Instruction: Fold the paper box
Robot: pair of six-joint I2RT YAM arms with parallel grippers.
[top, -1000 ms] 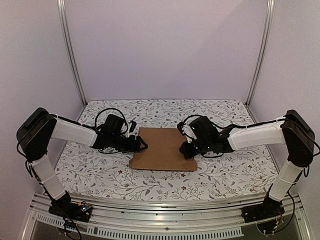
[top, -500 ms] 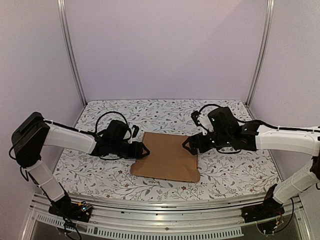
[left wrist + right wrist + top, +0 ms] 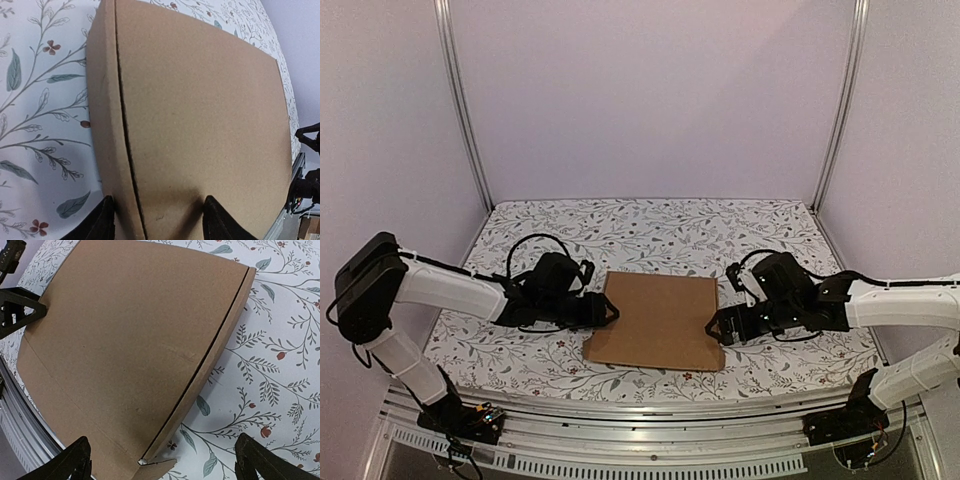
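Note:
The lid's front flap sticks out at the box's near corner, so my left gripper will grab the box's side [image 3: 103, 110] to help lift it.
The paper box [image 3: 655, 322] lies shut and flat on the floral cloth, a plain brown cardboard slab. My left gripper [image 3: 608, 311] is low at its left edge. In the left wrist view its fingers [image 3: 106, 221] stand apart, one beside the side wall and one over the lid [image 3: 200, 110], gripping nothing. My right gripper [image 3: 717, 328] is at the box's right edge with its jaws wide open. Its wrist view shows the box's near corner [image 3: 150, 460] between the spread fingertips [image 3: 255, 460] and a thin gap under the lid's edge [image 3: 130, 330].
A floral cloth [image 3: 790, 360] covers the table. A metal rail [image 3: 650, 455] runs along the near edge with both arm bases on it. Pale walls and two metal posts [image 3: 460, 100] close in the back and sides. Black cables loop over each wrist.
My right gripper opened from shut and drew back to the box's right edge. The box slid a little towards the near edge. My left gripper followed it and narrowed slightly.

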